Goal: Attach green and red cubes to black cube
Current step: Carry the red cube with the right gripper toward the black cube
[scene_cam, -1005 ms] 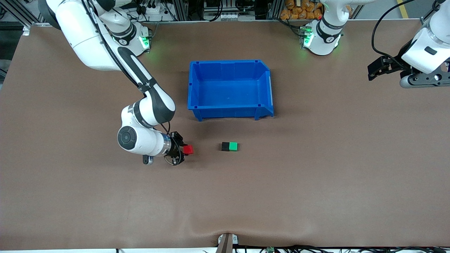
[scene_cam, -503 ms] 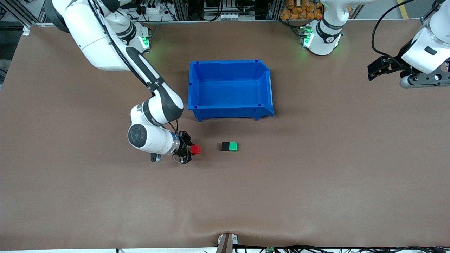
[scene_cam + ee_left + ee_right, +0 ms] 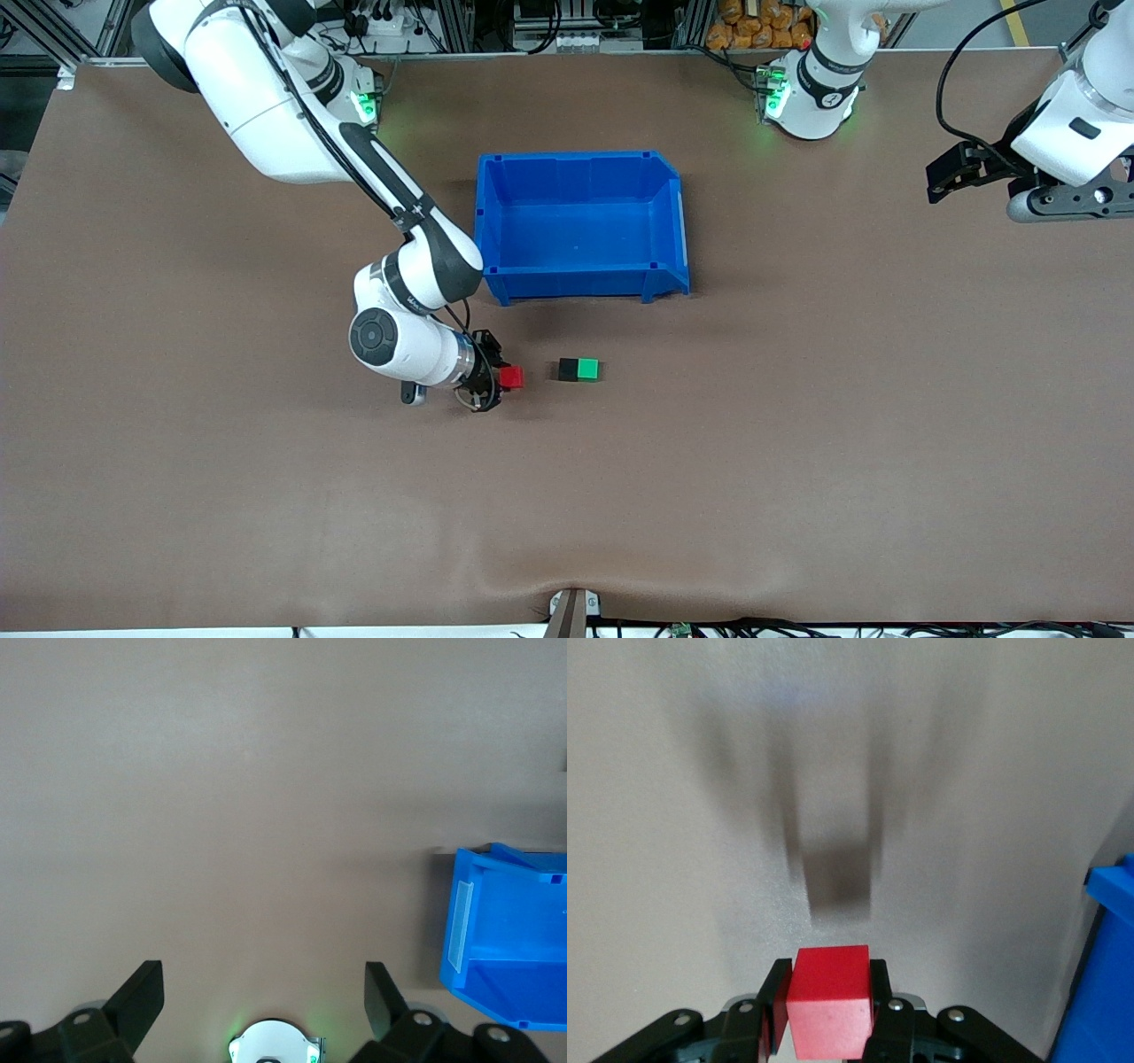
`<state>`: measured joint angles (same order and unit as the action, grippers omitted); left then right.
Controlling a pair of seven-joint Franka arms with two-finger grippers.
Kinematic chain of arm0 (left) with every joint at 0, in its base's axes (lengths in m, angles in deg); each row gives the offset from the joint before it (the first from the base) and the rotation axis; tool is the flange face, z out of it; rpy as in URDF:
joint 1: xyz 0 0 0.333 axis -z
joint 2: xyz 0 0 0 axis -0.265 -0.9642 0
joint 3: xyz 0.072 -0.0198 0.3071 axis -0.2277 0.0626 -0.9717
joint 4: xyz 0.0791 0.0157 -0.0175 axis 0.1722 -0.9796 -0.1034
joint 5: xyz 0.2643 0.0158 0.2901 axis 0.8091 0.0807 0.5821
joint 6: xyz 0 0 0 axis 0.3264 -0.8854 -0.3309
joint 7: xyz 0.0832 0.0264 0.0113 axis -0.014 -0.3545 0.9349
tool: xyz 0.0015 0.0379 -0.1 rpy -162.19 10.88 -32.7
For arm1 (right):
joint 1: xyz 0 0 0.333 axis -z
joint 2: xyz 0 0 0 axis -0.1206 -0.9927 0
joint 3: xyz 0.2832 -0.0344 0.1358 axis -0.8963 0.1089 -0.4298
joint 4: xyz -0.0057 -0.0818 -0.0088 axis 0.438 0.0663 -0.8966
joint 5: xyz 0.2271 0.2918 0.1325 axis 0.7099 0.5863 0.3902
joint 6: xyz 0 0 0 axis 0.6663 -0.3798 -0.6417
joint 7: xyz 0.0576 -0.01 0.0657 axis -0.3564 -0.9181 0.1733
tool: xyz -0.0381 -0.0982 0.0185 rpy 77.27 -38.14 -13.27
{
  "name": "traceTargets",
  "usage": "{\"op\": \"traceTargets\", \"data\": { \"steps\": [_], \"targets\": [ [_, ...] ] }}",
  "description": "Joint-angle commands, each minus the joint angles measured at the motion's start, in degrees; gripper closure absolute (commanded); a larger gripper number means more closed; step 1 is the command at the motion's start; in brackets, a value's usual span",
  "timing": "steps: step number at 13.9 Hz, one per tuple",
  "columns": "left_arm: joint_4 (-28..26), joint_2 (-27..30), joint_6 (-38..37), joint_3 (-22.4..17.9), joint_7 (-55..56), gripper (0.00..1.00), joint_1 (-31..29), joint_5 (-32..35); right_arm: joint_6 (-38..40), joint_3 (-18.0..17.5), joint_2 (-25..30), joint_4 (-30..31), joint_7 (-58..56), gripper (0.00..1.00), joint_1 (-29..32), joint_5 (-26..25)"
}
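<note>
I need to let go of the red cube with my right gripper on the table (image 3: 552, 370) against the black cube's side opposite the green cube.
The black cube (image 3: 568, 369) and the green cube (image 3: 587, 369) lie on the table side by side, touching, nearer the front camera than the blue bin. My right gripper (image 3: 505, 379) is shut on the red cube (image 3: 512, 377), low over the table, a short gap from the black cube toward the right arm's end. In the right wrist view the red cube (image 3: 829, 999) sits clamped between the two fingers (image 3: 780, 992). My left gripper (image 3: 263, 992) is open and holds nothing, and it waits high over the left arm's end of the table (image 3: 952, 173).
An open blue bin (image 3: 580, 275) stands mid-table, farther from the front camera than the cubes; its corner shows in the left wrist view (image 3: 505, 939) and its edge in the right wrist view (image 3: 1112, 974). Brown mat covers the table (image 3: 709, 461).
My right gripper has carried the red cube steadily toward the black cube, closing part of the gap. The black and green cubes and the left arm have not moved.
</note>
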<state>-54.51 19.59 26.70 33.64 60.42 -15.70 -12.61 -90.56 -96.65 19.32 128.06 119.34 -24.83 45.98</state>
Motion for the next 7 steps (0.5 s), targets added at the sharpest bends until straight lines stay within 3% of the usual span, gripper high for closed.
{"op": "traceTargets", "data": {
  "steps": [1,7],
  "targets": [
    [-1.2,1.3,0.7,0.1,-0.5,0.00,-0.5,-1.3,-0.4,0.4,-1.3,-2.0,2.5,1.00,-1.2,0.7],
    [-1.9,1.8,0.6,0.1,-0.5,0.00,-0.5,-1.3,-2.4,0.4,-2.3,-2.0,5.2,1.00,-3.3,0.6]
  ]
}}
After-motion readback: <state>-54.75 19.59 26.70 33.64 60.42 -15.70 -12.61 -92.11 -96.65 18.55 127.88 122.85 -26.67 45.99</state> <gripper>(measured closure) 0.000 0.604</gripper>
